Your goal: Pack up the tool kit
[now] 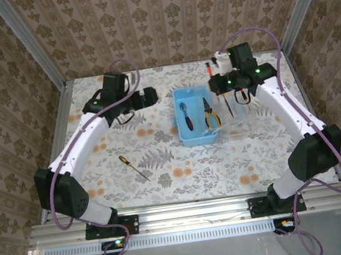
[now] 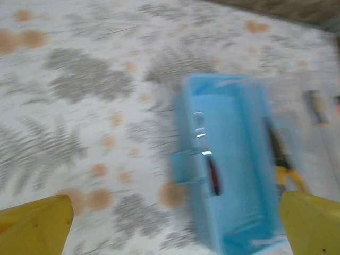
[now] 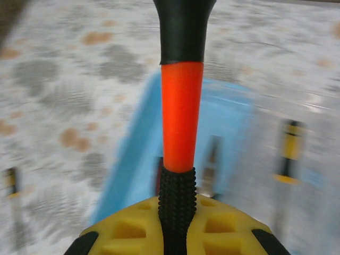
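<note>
Another red-black screwdriver is in the clear lid (image 1: 240, 100). Next, I set the red-black screwdriver down just beside it with my right gripper.
The light-blue case (image 1: 198, 119) lies open at mid-table, with a red-black ratchet wrench inside (image 1: 186, 114) and yellow-handled pliers (image 1: 211, 116) at its right side. My right gripper (image 1: 221, 85) hovers above the case's far right corner. In the right wrist view that gripper (image 3: 177, 212) is shut on the knurled black grip of a red-black screwdriver (image 3: 181, 122), held over the blurred case (image 3: 236, 122). My left gripper (image 1: 151, 97) hangs open left of the case. Its yellow fingers (image 2: 34, 223) stand wide apart, with the case (image 2: 234, 175), ratchet wrench (image 2: 212, 175) and pliers (image 2: 284, 164) ahead.
The clear lid (image 1: 235, 117) lies flat to the right of the case with thin tools on it, one yellow-black (image 3: 289, 151). A yellow-black screwdriver (image 1: 133, 167) lies on the floral cloth at front left.
</note>
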